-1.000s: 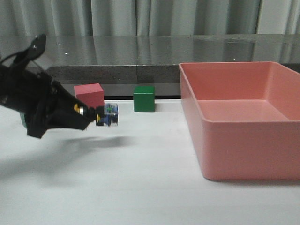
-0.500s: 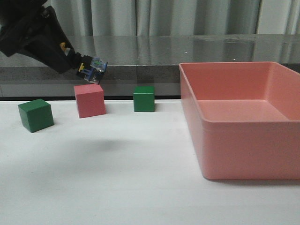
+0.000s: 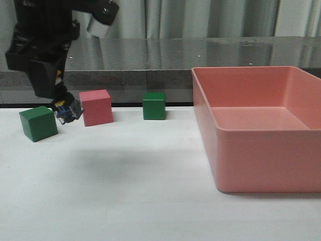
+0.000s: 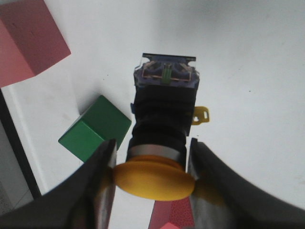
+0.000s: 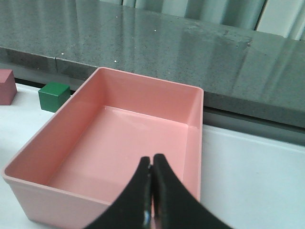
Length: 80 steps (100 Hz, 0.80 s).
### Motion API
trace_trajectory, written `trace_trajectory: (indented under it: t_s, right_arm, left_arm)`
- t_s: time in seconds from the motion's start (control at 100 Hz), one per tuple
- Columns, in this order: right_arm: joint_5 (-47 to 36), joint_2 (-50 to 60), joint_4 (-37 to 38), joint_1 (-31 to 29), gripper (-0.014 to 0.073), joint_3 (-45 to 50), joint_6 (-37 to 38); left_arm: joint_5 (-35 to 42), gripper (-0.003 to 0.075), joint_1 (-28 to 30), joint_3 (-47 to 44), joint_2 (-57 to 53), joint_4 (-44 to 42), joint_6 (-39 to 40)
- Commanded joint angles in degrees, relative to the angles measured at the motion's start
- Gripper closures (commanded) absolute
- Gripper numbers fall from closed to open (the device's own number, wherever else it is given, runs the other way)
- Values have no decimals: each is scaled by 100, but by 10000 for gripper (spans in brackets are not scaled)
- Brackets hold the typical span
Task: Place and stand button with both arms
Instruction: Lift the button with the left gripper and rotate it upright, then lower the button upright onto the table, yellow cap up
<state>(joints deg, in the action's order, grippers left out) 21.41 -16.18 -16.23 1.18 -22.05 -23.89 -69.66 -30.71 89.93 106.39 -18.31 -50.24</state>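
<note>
I will release the button from my left gripper, base down, on the open white table (image 3: pixel 80 165) (image 4: pixel 198 52) in front of the pink cube.
My left gripper (image 3: pixel 59 103) points down at the far left of the table and is shut on the button (image 3: pixel 67 111). In the left wrist view the button (image 4: pixel 162 119) hangs between the jaws by its yellow cap, black body and clear bluish base pointing at the table. It is held above the table between the green cube (image 3: pixel 38 123) and the pink cube (image 3: pixel 96 107). My right gripper (image 5: pixel 151 164) is shut and empty, above the pink bin (image 5: pixel 119 138); it does not show in the front view.
A large pink bin (image 3: pixel 261 150) fills the right side of the table. A second green cube (image 3: pixel 154 105) stands at the back middle, also in the right wrist view (image 5: pixel 54 96). A dark ledge and curtains run behind the table.
My left arm has swung from a sideways pose, up, then turned to point downward, bringing the button down between the green and pink cubes. The left green cube came into view.
</note>
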Motion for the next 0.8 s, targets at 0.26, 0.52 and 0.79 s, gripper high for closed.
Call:
trace_trajectory:
  t_s: [0.26,0.52,0.79]
  right_arm:
    - [-402,-44,-73,-8,703,-145,3]
    - [-402,-44,-73,-8,703,-145,3]
    - [-402,-44,-73,-8,703,-145,3]
  left_arm:
    - [-285,738,-173,294,388,-285,164]
    - [-285,738,-182,294,557,-298,164]
    - [-285,738,-182,275,596,-250,164]
